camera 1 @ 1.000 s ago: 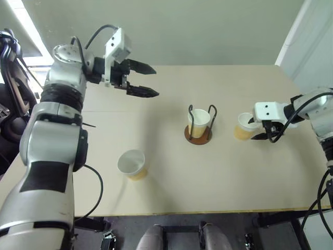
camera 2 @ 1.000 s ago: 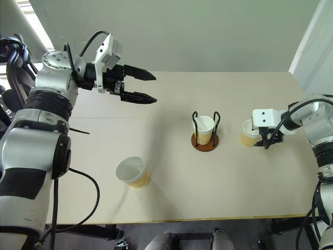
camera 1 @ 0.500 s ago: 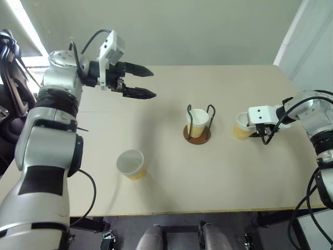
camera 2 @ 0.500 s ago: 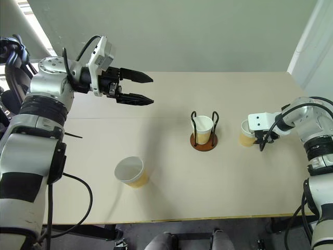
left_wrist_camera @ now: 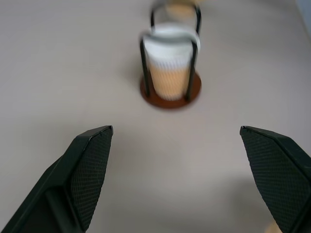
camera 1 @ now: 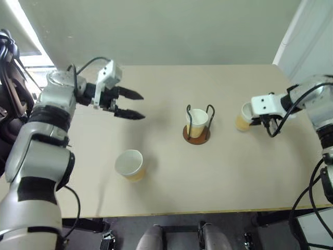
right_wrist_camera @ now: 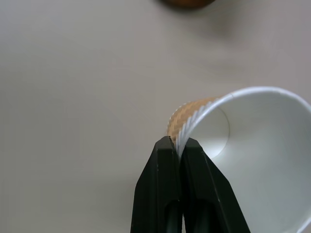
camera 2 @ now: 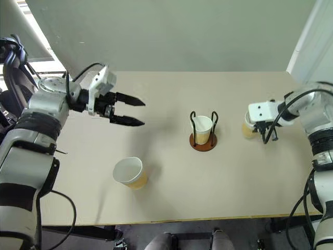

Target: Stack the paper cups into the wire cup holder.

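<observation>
I need to let go of my right gripper's paper cup, now hanging tilted beside the holder, inside the paper cup standing in the wire cup holder (camera 1: 197,119).
The wire cup holder (camera 1: 197,134) stands mid-table with one paper cup (camera 1: 197,120) upright inside it; the left wrist view shows that holder (left_wrist_camera: 169,92) ahead of my open left fingers (left_wrist_camera: 90,167). A second paper cup (camera 1: 130,165) sits on the table at the near left. My left gripper (camera 1: 143,107) hovers open above the table, left of the holder and beyond that cup. My right gripper (right_wrist_camera: 180,141) is shut on the wall of a third paper cup (right_wrist_camera: 262,145), pinching its rim. That cup (camera 1: 242,115) hangs tilted to the right of the holder.
The tan table (camera 1: 223,177) has its front edge (camera 1: 208,212) close below. A white wall panel (camera 1: 307,36) rises at the far right corner. Dark equipment (camera 1: 10,88) stands off the table's left side.
My right gripper closed on the cup's rim and raised it slightly off the table. My left gripper sank lower and drew back to the left, still open.
</observation>
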You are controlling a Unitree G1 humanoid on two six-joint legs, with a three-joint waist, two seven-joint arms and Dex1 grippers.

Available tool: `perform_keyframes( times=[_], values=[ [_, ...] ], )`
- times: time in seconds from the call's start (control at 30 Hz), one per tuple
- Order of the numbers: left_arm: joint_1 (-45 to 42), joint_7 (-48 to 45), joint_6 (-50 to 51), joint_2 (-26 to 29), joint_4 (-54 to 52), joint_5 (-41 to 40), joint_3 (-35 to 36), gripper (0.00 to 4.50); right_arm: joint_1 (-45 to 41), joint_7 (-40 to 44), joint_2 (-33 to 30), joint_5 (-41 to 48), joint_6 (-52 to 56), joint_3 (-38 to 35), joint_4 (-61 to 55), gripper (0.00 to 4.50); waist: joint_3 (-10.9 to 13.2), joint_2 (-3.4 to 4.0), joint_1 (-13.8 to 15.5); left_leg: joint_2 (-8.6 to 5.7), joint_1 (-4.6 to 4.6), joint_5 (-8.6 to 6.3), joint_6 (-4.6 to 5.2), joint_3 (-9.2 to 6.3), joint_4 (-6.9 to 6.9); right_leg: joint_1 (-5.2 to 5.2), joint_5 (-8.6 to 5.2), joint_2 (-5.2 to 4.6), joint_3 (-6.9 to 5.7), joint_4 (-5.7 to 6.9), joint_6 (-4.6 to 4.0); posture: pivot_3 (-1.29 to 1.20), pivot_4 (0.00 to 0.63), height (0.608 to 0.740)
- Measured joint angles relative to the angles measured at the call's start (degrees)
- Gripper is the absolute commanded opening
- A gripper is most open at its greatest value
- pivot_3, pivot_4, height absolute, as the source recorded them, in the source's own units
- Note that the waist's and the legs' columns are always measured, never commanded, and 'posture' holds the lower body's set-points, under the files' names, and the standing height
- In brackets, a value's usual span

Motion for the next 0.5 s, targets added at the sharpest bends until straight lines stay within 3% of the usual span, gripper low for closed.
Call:
perform_keyframes(
  times=[0.3,0.5],
  values=[
    [0.5,0.0,-4.31,-1.84,-1.1,-2.43,-3.65,4.5,-6.94,4.72,0.78,2.2,8.15,-0.36,-11.31,0.03,0.0,0.0,0.13,-0.04,-0.01,0.01,-0.03,-0.03,0.0,0.0,-0.02,0.01,-0.02,0.01,-0.07,0.0,0.15,0.74],
    [-0.27,0.0,-3.89,-2.94,-1.8,-3.02,-4.71,4.5,-10.95,5.17,5.34,2.4,10.45,0.56,-13.86,0.03,0.0,0.0,0.06,0.02,-0.01,-0.03,-0.1,-0.05,-0.06,-0.06,-0.08,0.08,-0.05,0.01,-0.15,0.0,0.15,0.74]
  ],
)
